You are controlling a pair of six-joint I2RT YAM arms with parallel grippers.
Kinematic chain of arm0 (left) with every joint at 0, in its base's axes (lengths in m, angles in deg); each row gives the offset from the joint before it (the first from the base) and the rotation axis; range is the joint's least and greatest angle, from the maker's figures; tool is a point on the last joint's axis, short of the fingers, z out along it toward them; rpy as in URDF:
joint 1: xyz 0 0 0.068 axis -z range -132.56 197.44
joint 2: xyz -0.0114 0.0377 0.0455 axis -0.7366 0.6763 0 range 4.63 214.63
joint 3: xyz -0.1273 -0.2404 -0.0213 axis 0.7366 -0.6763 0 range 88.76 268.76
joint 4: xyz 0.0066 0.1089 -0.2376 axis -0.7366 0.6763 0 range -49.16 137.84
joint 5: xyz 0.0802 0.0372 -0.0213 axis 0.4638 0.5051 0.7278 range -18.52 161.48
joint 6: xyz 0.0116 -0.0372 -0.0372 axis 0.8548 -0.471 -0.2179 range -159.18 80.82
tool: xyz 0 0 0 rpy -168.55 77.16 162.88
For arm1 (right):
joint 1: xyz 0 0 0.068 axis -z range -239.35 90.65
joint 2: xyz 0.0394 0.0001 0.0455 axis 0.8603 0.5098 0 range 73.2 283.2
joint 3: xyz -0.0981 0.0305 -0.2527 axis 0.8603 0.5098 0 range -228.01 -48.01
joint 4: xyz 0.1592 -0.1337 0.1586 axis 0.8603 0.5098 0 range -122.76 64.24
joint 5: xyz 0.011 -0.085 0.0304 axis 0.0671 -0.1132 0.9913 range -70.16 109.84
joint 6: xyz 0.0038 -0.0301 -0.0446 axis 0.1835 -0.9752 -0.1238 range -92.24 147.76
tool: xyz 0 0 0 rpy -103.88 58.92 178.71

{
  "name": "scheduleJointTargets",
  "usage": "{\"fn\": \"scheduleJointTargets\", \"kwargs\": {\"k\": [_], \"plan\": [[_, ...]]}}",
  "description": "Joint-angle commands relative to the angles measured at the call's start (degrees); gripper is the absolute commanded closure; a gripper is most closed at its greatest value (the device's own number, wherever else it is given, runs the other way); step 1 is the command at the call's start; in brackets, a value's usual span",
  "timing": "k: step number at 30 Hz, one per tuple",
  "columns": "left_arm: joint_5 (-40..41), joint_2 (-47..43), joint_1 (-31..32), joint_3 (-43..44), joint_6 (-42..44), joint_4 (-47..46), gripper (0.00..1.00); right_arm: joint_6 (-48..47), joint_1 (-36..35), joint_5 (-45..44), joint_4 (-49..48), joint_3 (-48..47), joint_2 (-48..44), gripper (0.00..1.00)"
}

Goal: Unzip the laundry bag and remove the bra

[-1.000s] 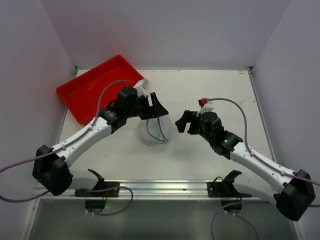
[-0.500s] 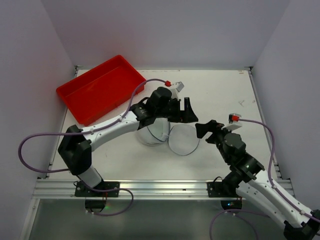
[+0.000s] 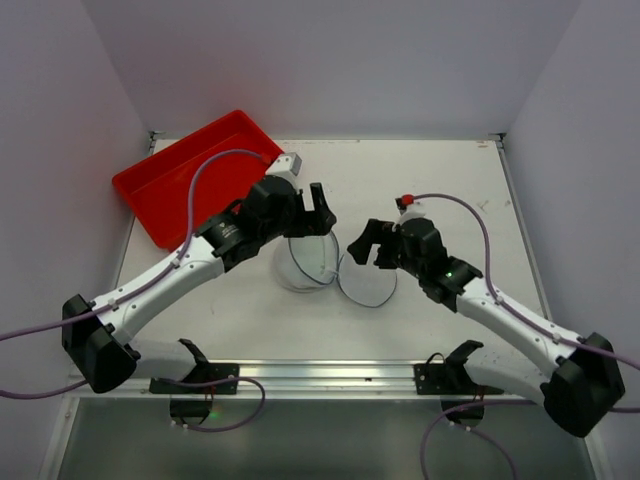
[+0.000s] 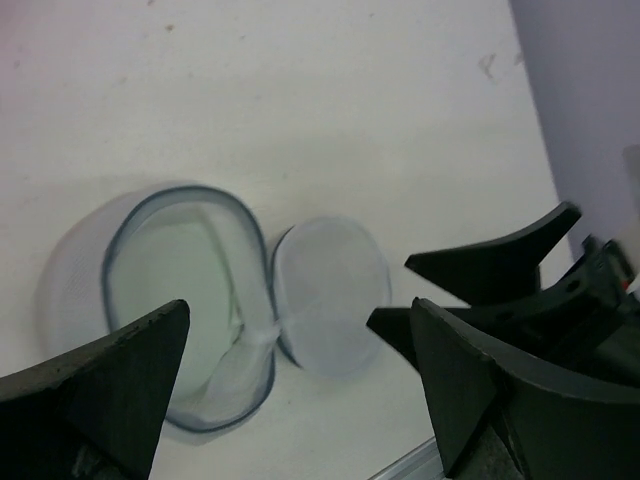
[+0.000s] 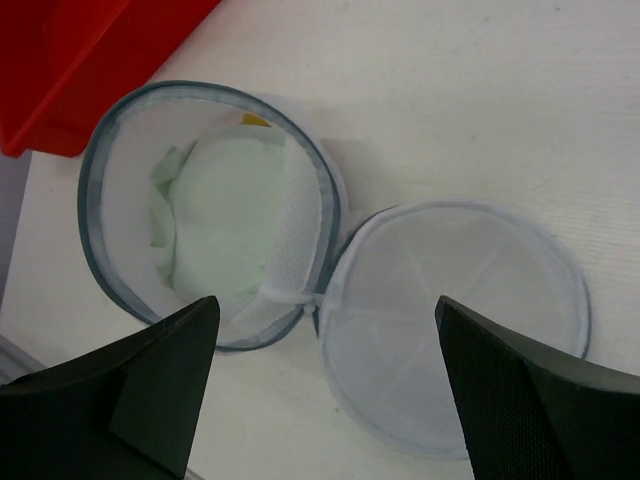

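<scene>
My left gripper is to reach into the open laundry bag next and close on the top of the pale green bra (image 3: 312,254) (image 4: 175,285).
The laundry bag (image 3: 303,265) stands mid-table with its mouth open. Its round lid (image 3: 367,280) lies flipped flat to the right, still joined at one spot. A pale green bra (image 5: 225,215) lies inside the bag; it also shows in the left wrist view (image 4: 165,270). My left gripper (image 3: 315,215) is open and empty, hovering over the bag's far rim. My right gripper (image 3: 358,245) is open and empty, just above the lid's far edge. In the right wrist view the bag (image 5: 110,160) and lid (image 5: 455,320) lie below my open right gripper (image 5: 325,400).
A red tray (image 3: 200,175) sits at the back left, and its corner shows in the right wrist view (image 5: 80,60). A metal rail (image 3: 320,375) runs along the table's near edge. Walls close in on three sides.
The lid, on the bag a second ago, now lies open to the right. My left arm swung right over the bag, then back. My right arm pulled back, then returned beside the lid.
</scene>
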Motion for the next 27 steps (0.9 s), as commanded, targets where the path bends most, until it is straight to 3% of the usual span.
{"fn": "scheduleJointTargets", "kwargs": {"k": [1,7,16,23,27], "plan": [[5.6,-2.6,-1.3,-5.5,0.4,4.1,0.05,2.4,1.4,9.3,-3.8,-7.0,9.1,0.09],[9.0,-5.1,-4.2,-10.3,0.5,6.4,0.06,-0.5,2.4,16.5,-10.1,-13.8,24.8,0.09],[6.5,-5.6,-9.3,-16.7,1.6,3.3,0.07,-0.5,6.0,23.8,-11.6,-14.4,35.5,0.14],[5.0,-3.7,-10.6,-18.5,2.4,1.7,0.08,-1.2,6.6,29.3,-13.5,-15.4,39.9,0.36],[4.8,-3.3,-11.5,-19.4,2.5,1.3,0.08,-1.7,6.8,31.4,-15.4,-14.7,40.3,0.60]]}}
